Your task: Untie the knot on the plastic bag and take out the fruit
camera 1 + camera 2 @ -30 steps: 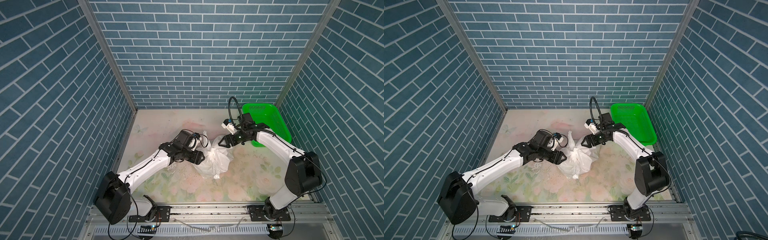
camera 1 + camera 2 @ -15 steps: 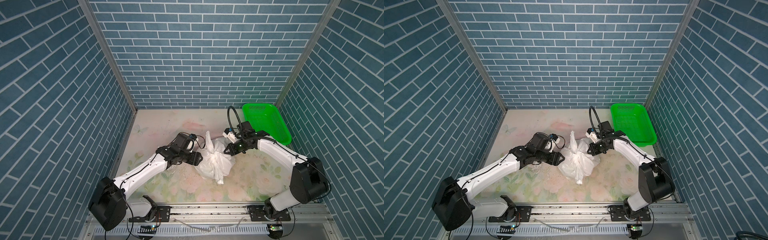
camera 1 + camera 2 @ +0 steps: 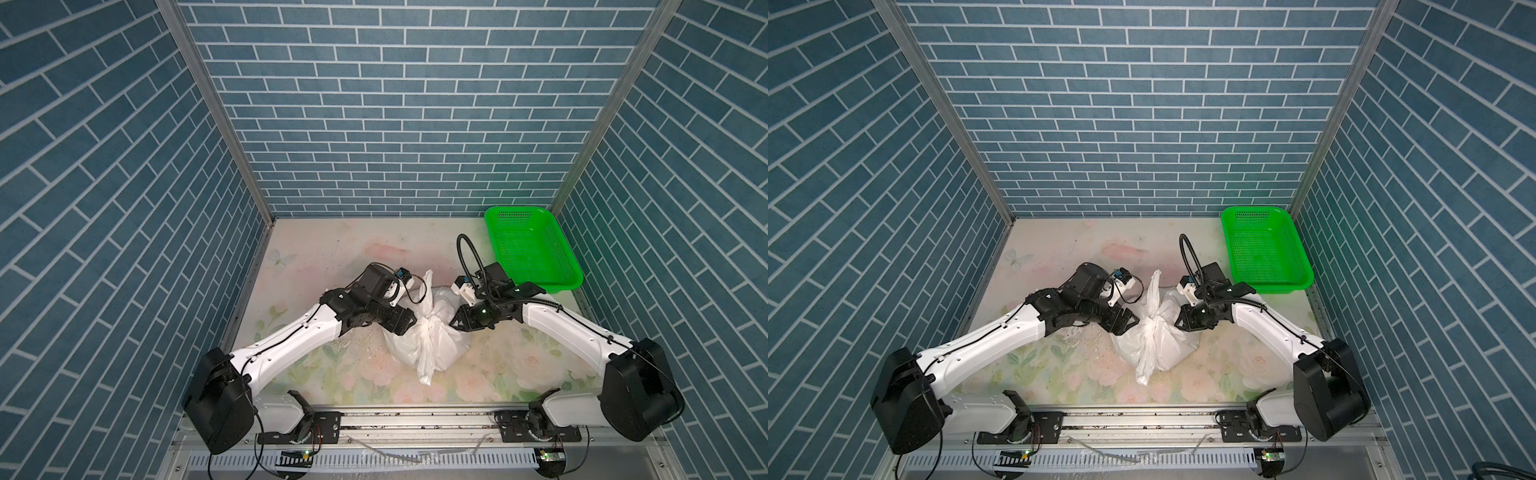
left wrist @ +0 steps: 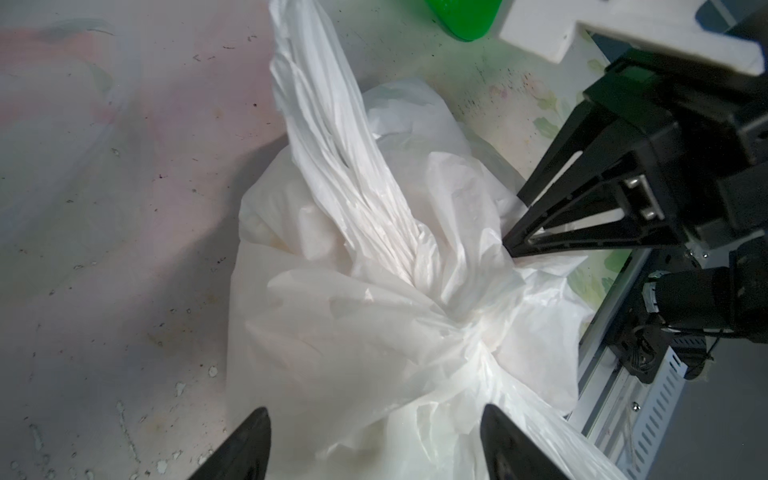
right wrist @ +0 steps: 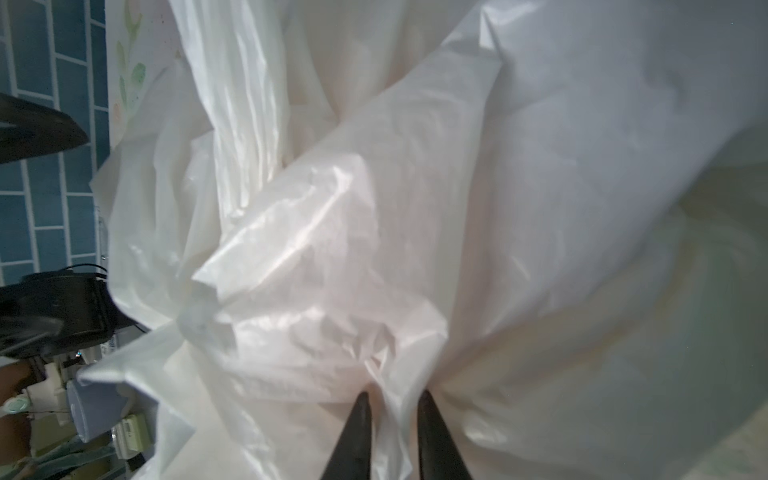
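Observation:
A fold of bag film out beside the knot is pinched in my right gripper, so next I open it and pinch film (image 3: pixel 437 321) close against the knot before I pull.
The white plastic bag (image 3: pixel 436 353) (image 3: pixel 1163 349) lies tied in the middle of the table, and the fruit is hidden inside it. Its knot (image 3: pixel 430 328) (image 3: pixel 1152 326) (image 4: pixel 469 328) (image 5: pixel 195 309) sits on top, with one handle flap standing toward the back wall and one lying toward the front. My left gripper (image 3: pixel 409 326) (image 3: pixel 1129 326) (image 4: pixel 376 415) is open wide, its fingertips astride the bag's left side. My right gripper (image 3: pixel 455 324) (image 3: pixel 1177 324) (image 5: pixel 392 399) is pinched on a fold of bag film just right of the knot.
A green perforated basket (image 3: pixel 532 249) (image 3: pixel 1264 253) stands at the back right, close behind the right arm. Blue brick walls close in the table on three sides. The metal rail (image 3: pixel 415 419) with both arm bases runs along the front edge.
My right gripper came down toward the front onto the bag's right side and closed on its film. The left gripper shifted slightly and opened a little wider. The bag's flap now stands up.

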Motion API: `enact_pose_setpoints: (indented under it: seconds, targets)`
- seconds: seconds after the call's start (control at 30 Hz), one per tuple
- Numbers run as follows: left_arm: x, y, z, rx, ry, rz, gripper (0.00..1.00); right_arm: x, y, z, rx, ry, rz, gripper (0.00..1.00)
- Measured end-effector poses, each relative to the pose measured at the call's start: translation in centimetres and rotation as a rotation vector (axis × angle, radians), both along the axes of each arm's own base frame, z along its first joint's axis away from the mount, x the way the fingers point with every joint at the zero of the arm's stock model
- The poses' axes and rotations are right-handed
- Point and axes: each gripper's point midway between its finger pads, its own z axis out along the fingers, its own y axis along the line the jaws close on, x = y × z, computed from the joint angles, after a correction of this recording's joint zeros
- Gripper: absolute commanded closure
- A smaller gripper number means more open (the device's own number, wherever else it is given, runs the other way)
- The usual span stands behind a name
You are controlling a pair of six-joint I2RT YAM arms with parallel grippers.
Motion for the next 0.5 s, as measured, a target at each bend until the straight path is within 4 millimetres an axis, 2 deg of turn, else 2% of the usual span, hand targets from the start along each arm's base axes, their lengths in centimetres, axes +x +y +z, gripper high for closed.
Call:
enact_pose_setpoints:
  seconds: [0.17, 0.27, 0.37, 0.5]
  targets:
    - [-0.2, 0.0, -2.2, 0.075, 0.015, -0.034, 0.21, 1.3, -0.4, 3.0, -0.028, -0.09, -0.005, 0.6]
    - [0.2, 0.2, -2.8, 0.097, 0.009, -0.024, 0.23, 1.9, -0.4, 4.7, -0.023, -0.15, 0.002, 0.54]
    - [0.5, 0.1, -2.9, 0.093, -0.006, -0.02, 0.27, 2.0, -0.5, 5.2, -0.023, -0.182, 0.021, 0.5]
    - [0.5, -0.4, -3.7, 0.083, -0.003, -0.034, 0.33, 1.9, -0.2, 5.3, -0.015, -0.193, 0.051, 0.49]
